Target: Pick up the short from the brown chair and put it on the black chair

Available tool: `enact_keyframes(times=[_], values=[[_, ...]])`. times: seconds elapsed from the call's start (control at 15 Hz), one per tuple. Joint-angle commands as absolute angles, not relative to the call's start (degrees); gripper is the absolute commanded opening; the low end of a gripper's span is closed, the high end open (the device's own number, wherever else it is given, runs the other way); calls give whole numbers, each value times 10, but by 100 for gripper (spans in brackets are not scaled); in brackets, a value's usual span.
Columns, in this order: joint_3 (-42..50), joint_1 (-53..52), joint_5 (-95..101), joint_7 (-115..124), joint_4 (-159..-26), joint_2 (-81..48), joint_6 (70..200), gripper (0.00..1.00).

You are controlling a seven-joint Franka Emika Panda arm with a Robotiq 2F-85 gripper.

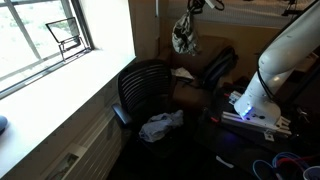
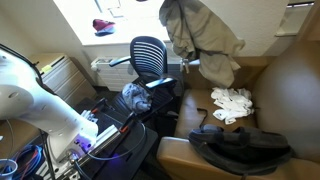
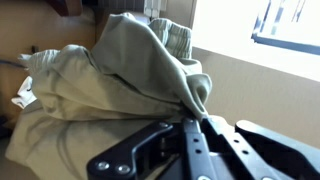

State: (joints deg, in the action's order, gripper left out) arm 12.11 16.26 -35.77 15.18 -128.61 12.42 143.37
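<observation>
Next, my gripper releases the olive-green shorts over the mesh backrest of the black chair (image 1: 147, 85), above the pale crumpled cloth.
The olive-green shorts (image 1: 185, 36) hang in the air from my gripper (image 1: 195, 8), above the brown chair (image 1: 208, 72). In the wrist view my gripper (image 3: 195, 122) is shut on a fold of the shorts (image 3: 110, 80), which fill most of that view. In an exterior view the shorts (image 2: 195, 35) dangle over the brown chair (image 2: 285, 90). The black mesh office chair (image 1: 145, 88) stands beside the brown chair, toward the window, and also shows in the other exterior view (image 2: 148, 55).
A pale crumpled cloth (image 1: 160, 125) lies on the black chair's seat. A white cloth (image 2: 232, 100) and a black bag (image 2: 240, 145) lie on the brown chair. The robot base (image 1: 255, 100) stands nearby, with cables on the dark table.
</observation>
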Motion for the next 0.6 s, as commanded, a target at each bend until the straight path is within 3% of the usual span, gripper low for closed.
enact_keyframes(times=[0.0, 0.33, 0.53], values=[[74, 111, -309, 192, -1331, 169, 1394, 1], [0, 38, -238, 242, -1321, 145, 1330, 1], [12, -8, -297, 134, -1280, 121, 1336, 1]])
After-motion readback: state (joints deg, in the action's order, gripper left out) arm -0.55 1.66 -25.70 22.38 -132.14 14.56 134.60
